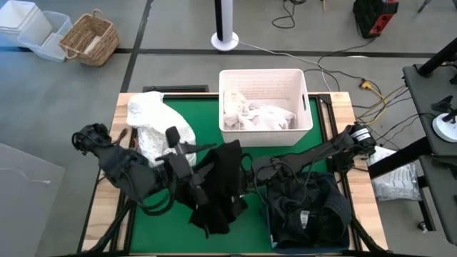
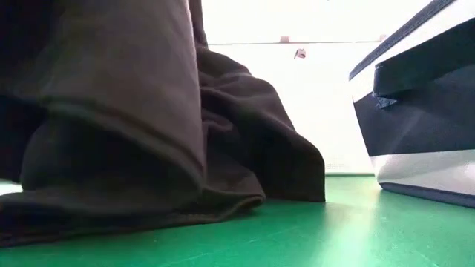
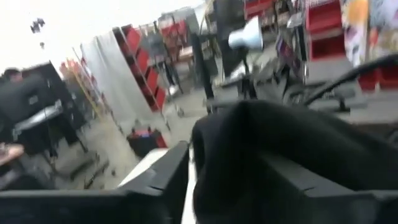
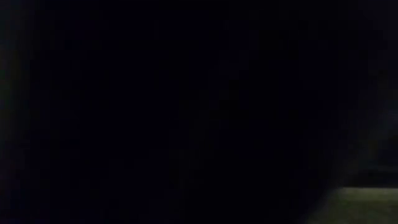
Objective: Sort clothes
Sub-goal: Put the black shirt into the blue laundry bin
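Note:
My right gripper needs to grab the garment's upper folds (image 1: 230, 160) and carry it over, since my left gripper is holding the black garment away from the navy bin.
A black garment (image 1: 221, 189) hangs from my left gripper (image 1: 211, 148) near the middle of the green mat. Its lower folds rest on the mat (image 2: 148, 215). A heap of white clothes (image 1: 158, 125) lies on the mat's far left part. More white clothes (image 1: 260, 114) sit in the white plastic bin (image 1: 300, 86). Dark clothes (image 1: 300, 207) fill the navy fabric bin (image 1: 341, 214) at the near right. My right gripper (image 1: 251, 170) reaches in from the right, between the black garment and the navy bin; the dark cloth and cables hide its fingers, and its wrist view is black. My left gripper (image 3: 227, 165) has a thick bunch of the black garment's upper part (image 3: 267, 137) between its two fingers (image 3: 161, 177), several layers. The fingers come at it roughly level from the table's left. The cloth mounds over the fingers and hangs slack, its lower part on the mat.
The white bin stands at the table's far middle, and the navy bin (image 2: 415, 111) at the near right. Bare green mat (image 1: 143, 235) shows at the near left. A wicker basket (image 1: 89, 39) and plastic boxes (image 1: 32, 28) stand on the floor beyond the table.

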### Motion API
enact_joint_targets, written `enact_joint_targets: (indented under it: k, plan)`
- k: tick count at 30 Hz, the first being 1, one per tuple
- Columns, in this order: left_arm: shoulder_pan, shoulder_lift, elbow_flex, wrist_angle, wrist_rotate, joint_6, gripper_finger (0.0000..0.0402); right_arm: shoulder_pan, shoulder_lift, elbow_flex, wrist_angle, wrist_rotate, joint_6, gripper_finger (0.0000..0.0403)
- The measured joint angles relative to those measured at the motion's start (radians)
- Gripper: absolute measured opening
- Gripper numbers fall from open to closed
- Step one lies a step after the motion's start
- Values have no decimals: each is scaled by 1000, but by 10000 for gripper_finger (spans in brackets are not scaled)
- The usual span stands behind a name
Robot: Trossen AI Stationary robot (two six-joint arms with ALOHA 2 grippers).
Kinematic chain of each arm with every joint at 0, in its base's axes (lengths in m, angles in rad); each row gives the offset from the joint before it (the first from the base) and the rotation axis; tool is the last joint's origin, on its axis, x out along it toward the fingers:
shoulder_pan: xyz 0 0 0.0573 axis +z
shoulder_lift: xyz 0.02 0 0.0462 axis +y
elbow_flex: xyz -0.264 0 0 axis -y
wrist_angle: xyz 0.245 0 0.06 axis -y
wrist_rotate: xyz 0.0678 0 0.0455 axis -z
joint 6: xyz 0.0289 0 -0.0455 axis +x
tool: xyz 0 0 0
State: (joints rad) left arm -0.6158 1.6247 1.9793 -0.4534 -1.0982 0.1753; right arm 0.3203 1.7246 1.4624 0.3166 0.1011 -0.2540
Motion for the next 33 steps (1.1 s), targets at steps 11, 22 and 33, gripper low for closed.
enact_joint_targets:
  k: [11, 22, 33]
  plan:
    - [-10, 4, 181, -906, 78, -676, 238, 19, -77, -1, -197, 1, 57, 15]
    - [-46, 1, 52, -967, 216, -687, 245, 43, -206, -1, -293, -4, 74, 14]
    - [-145, -4, -313, -493, 33, -676, 245, 45, -290, -1, -253, 82, 10, 13]
